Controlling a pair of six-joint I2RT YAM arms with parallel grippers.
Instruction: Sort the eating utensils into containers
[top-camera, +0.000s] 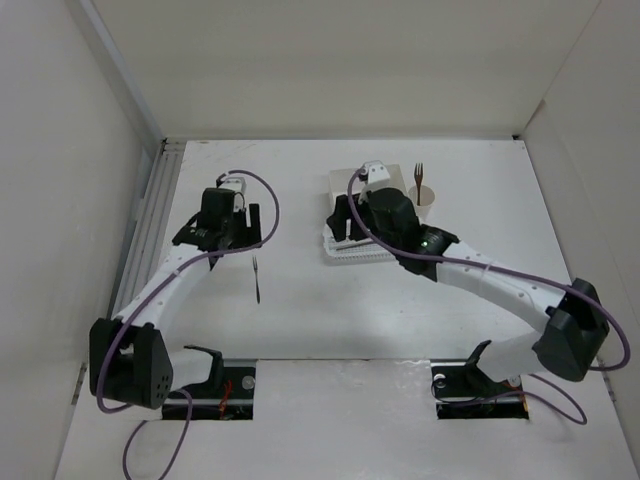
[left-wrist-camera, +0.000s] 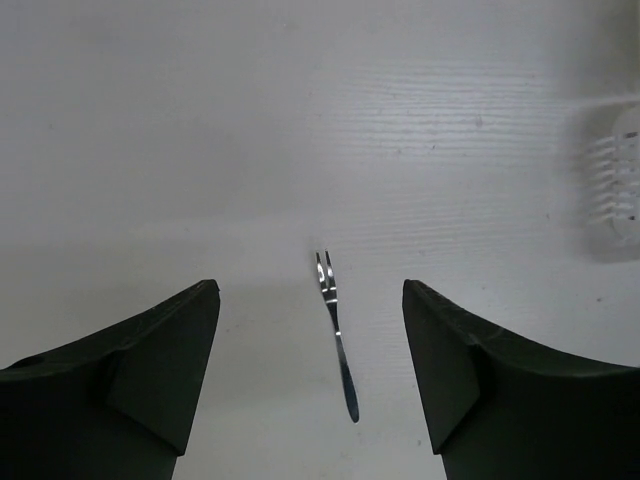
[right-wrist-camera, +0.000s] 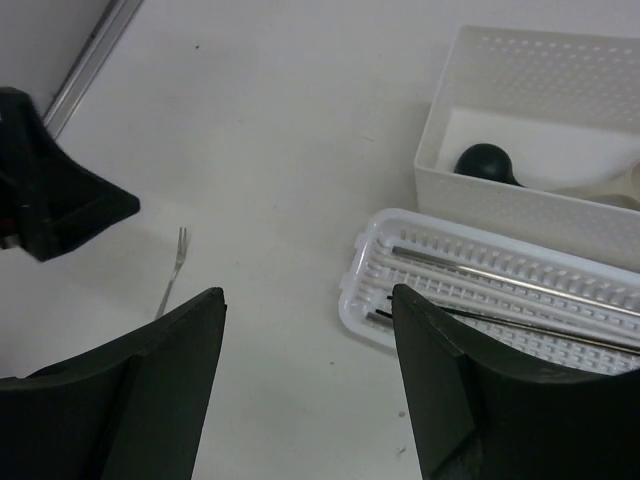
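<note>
My left gripper will next move to the small dark fork (top-camera: 255, 268) (left-wrist-camera: 331, 302) on the table and close on the fork's tines.
A small dark fork (left-wrist-camera: 336, 335) lies flat on the white table, tines pointing away. My left gripper (left-wrist-camera: 310, 290) is open and empty above it, with the fork between the fingers in the left wrist view. From the top, the fork (top-camera: 257, 278) lies just right of and below the left gripper (top-camera: 233, 243). My right gripper (right-wrist-camera: 307, 295) is open and empty over the box and the perforated basket (right-wrist-camera: 365, 290). The basket holds silvery and dark chopsticks (right-wrist-camera: 470, 265). The white box (right-wrist-camera: 520, 205) holds a dark rounded utensil (right-wrist-camera: 487, 162) and a cream piece (right-wrist-camera: 625, 185).
A small cream cup (top-camera: 423, 196) stands beside the box at the right with a fork (top-camera: 420, 172) upright in it. The right arm (top-camera: 480, 280) covers much of the box and the basket (top-camera: 352, 255) from the top. White walls enclose the table; a rail (top-camera: 150, 215) runs along the left side.
</note>
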